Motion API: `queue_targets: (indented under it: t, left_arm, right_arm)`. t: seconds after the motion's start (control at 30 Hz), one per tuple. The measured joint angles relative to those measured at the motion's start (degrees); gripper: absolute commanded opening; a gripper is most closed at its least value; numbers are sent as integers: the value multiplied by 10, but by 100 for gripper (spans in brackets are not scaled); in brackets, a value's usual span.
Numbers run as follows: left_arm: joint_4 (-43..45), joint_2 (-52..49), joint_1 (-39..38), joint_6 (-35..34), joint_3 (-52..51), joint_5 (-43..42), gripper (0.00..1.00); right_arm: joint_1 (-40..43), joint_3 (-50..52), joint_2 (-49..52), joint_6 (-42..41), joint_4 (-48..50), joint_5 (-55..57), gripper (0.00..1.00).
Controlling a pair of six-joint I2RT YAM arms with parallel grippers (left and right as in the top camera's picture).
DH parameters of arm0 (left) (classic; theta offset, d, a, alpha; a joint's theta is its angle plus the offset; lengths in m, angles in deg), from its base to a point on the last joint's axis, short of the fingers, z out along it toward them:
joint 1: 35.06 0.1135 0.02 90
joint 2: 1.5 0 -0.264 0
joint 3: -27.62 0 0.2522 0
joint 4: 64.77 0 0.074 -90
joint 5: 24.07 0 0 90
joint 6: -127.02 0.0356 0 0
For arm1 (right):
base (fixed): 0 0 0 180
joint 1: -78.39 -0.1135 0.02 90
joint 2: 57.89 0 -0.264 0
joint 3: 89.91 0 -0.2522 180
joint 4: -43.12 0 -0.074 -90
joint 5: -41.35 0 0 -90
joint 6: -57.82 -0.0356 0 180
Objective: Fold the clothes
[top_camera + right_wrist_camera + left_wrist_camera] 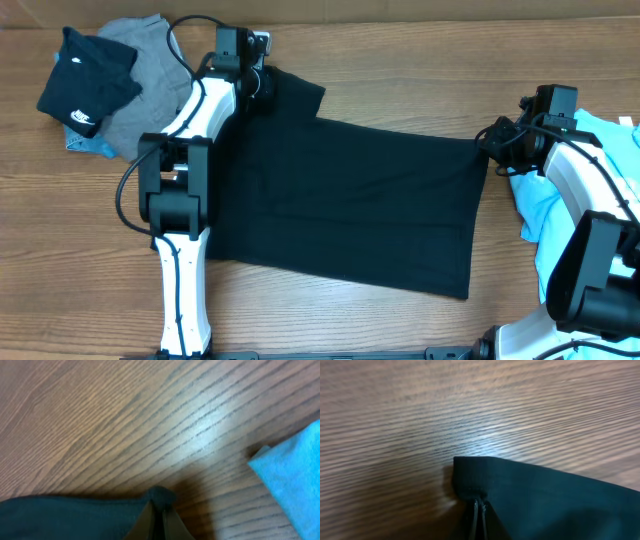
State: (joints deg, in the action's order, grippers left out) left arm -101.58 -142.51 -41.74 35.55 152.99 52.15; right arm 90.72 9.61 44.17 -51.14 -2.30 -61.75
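Next, my left gripper lets go of the hemmed edge midway down the shirt's end nearer the grey garment (202, 198), on the shirt itself.
The clothes, a large plain black T-shirt (360, 205), lie spread flat across the middle of the table. My left gripper (262, 82) is at the shirt's far left corner, shut on the hemmed edge of the shirt (475, 477), with the fingertips (476, 510) pinching the fabric from above. At the far right corner my right gripper (492, 138) is shut on a small bunched tip of the shirt (161, 496). Black fabric (65, 515) trails away to the left in the right wrist view.
A grey garment (150, 75) and a smaller black garment with a white logo (88, 82) lie piled at the far left, over a bit of blue cloth (88, 146). A light blue garment (560, 200) lies at the right edge under the right arm.
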Motion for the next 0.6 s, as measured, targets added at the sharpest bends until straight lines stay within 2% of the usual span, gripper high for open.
queue_targets:
  t: [0.37,0.6]
  left_arm:
    - [-86,168,0,13,-2,6,4]
    - [-198,179,0,17,0,11,4]
  right_arm:
    - [0,0,0,-23,-12,23,8]
    - [0,0,0,11,-24,-11,7]
